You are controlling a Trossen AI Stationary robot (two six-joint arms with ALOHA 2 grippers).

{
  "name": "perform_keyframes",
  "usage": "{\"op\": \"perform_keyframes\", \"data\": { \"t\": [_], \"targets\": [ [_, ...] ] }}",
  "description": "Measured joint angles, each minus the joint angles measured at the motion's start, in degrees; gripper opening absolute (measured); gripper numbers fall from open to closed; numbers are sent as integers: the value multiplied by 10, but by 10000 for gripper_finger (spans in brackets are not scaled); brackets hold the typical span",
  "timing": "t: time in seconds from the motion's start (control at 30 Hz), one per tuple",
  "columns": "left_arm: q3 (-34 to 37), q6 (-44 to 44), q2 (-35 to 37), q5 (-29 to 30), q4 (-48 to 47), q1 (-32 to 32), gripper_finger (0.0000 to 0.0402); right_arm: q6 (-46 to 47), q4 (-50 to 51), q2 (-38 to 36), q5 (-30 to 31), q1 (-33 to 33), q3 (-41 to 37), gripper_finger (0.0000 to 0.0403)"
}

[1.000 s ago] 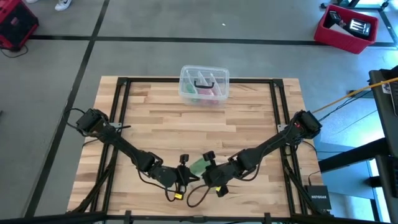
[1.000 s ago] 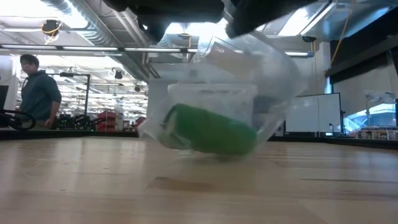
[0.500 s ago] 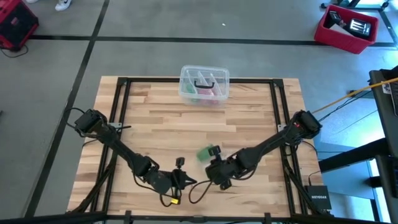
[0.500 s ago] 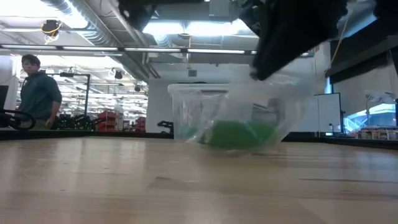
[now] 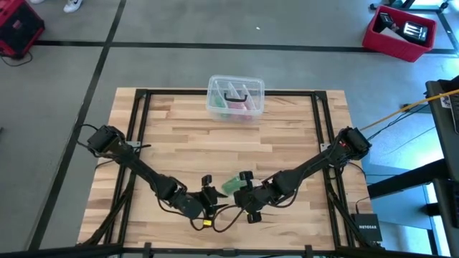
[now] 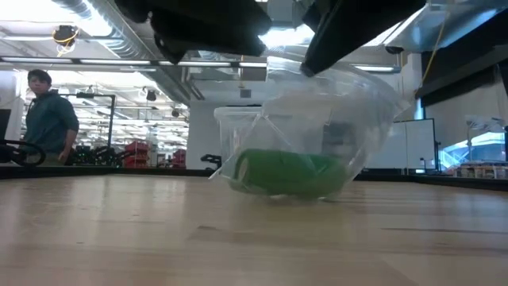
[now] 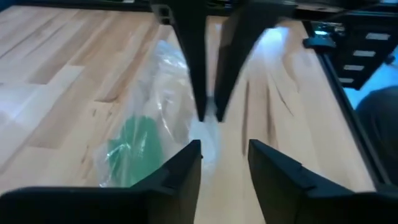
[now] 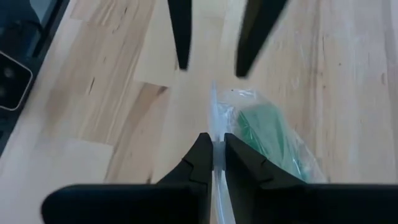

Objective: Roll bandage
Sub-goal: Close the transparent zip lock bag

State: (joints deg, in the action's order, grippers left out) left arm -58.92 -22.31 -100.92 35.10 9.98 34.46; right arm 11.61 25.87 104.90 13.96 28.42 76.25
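Observation:
Next, my right gripper lets go of the bagged green bandage flat on the wood [image 5: 231, 178] between the fingertips of both grippers.
The bandage [image 6: 287, 173] is a green roll lying level inside a clear plastic bag [image 6: 349, 119], low over the table; I cannot tell whether it touches the wood. In the high view the roll [image 5: 232, 186] sits between both grippers near the table's front edge. My right gripper [image 8: 214, 155] is shut on the bag. My left gripper [image 7: 224, 168] stands open just short of the bag [image 7: 174, 106], with nothing between its fingers. In the right wrist view its fingers show apart beyond the bag. My right gripper pinches the clear bag's thin edge [image 8: 215, 127] between its two fingers, slanting down from the table's right. The bag hangs slack below and beside the fingers, with the green roll [image 8: 264, 134] lying in its lower part.
A clear plastic box [image 5: 235, 97] with pink and dark items stands at the table's far edge. A black frame [image 5: 136, 115] runs around the tabletop. Bare wood lies between the box and the grippers. A person [image 6: 49, 119] stands in the room beyond the table.
The bag with the roll has swung toward the far edge and come back. The roll, tilted a second ago, now lies level and lower. My left gripper drew back toward the near edge, then returned toward the bag.

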Motion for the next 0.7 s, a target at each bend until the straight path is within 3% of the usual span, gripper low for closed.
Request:
{"op": "perform_keyframes", "data": {
  "t": [0.43,0.57,0.7],
  "targets": [
    [0,29,-35,24,65,-18,139,18,-19,0,2,0,0,33],
    [0,28,-36,31,63,-22,112,25,-21,0,6,0,0,33],
    [0,30,-36,31,62,-24,58,42,-20,0,9,0,0,33]
  ]
}}
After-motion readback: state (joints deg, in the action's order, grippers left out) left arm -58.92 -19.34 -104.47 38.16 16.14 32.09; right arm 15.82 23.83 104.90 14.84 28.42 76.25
